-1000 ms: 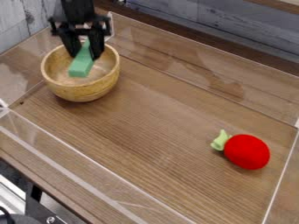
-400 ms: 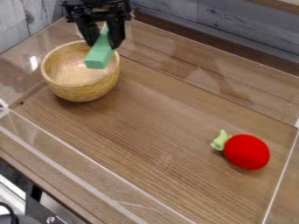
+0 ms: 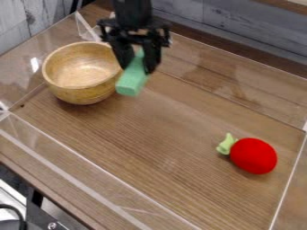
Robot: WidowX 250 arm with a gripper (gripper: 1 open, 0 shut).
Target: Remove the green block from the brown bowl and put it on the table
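The robot's gripper needs to release the green block on the bare table point(image 3: 150, 114) between the brown bowl and the strawberry, closer to the bowl.
The green block point(image 3: 133, 78) hangs tilted in the air, just right of the brown bowl point(image 3: 82, 73), above the wooden table point(image 3: 168, 135). My gripper point(image 3: 138, 56) points down from above and is shut on the green block's upper end, its black fingers point(image 3: 121, 52) on either side. The bowl stands at the table's far left with nothing showing inside it.
A red stuffed strawberry point(image 3: 250, 154) with a green leaf lies at the right near the front. A low clear wall point(image 3: 120, 193) rings the table on all sides.
My gripper has carried the green block up out of the bowl and to the right, past the bowl's rim. The bowl and strawberry have stayed put.
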